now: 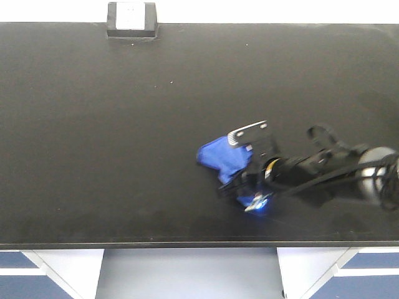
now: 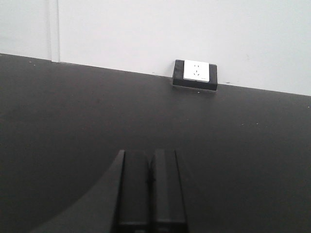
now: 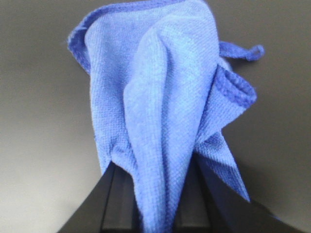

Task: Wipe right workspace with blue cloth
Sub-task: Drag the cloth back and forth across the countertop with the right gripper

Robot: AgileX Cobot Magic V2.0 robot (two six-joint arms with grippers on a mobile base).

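Observation:
The blue cloth will drop from my right gripper onto the black tabletop (image 1: 315,154) beneath and just in front of the fingers.
The blue cloth (image 1: 222,158) lies bunched on the black tabletop (image 1: 124,143), right of centre near the front. My right gripper (image 1: 242,167) reaches in from the right and is shut on the cloth's near edge. In the right wrist view the cloth (image 3: 160,111) fans out ahead of the two black fingers (image 3: 124,199), pinched between them. My left gripper (image 2: 149,165) is out of the exterior view. In the left wrist view its two fingers are pressed together, empty, above bare tabletop.
A black and white socket box (image 1: 131,20) sits at the back edge of the table, left of centre; it also shows in the left wrist view (image 2: 195,74). A white wall runs behind. The table's front edge (image 1: 187,245) lies just below the right arm.

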